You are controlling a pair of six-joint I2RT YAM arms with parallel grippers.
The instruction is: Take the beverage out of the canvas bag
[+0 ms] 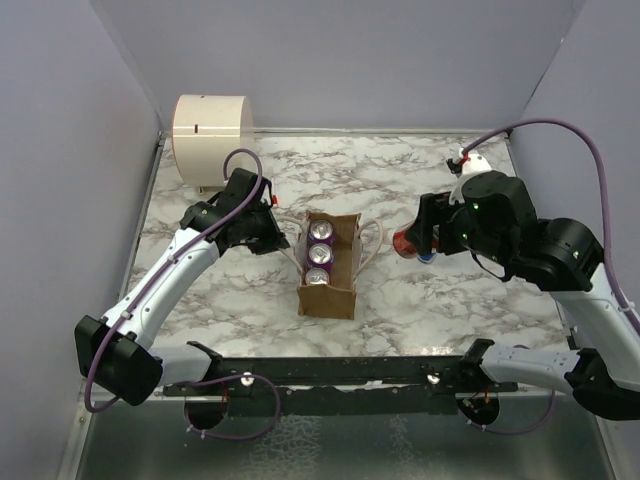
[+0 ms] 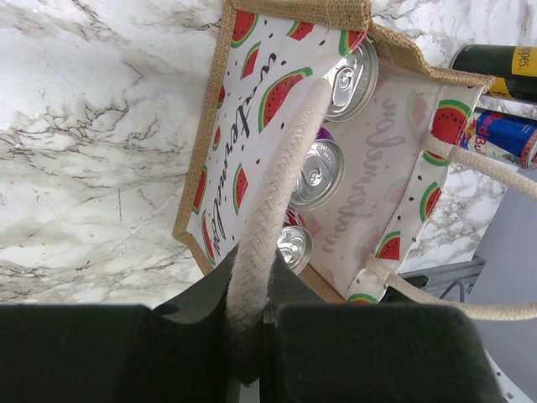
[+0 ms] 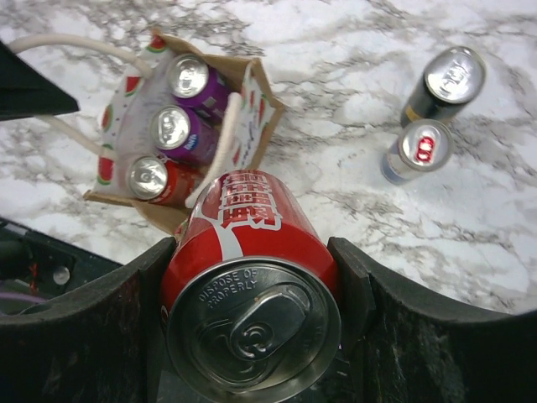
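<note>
Next, my right gripper sets the red cola can down on the marble (image 1: 431,284) (image 3: 380,225) just in front of the blue-silver can.
The canvas bag (image 1: 340,297) stands open at the table's middle, tan with watermelon prints and script on its side (image 2: 243,126). Three cans stand in it: two purple (image 1: 320,232) (image 1: 319,254) and a red one (image 1: 316,277). My left gripper (image 1: 283,238) is shut on the bag's white left handle (image 2: 277,185), beside the bag. My right gripper (image 1: 410,243) is right of the bag and above the table, shut on a red cola can (image 3: 252,277) that is upright between the fingers (image 3: 357,277).
A black can (image 3: 445,84) and a blue-silver can (image 3: 417,149) stand on the marble right of the bag. A cream cylindrical container (image 1: 210,128) sits at the back left. Purple walls close in three sides.
</note>
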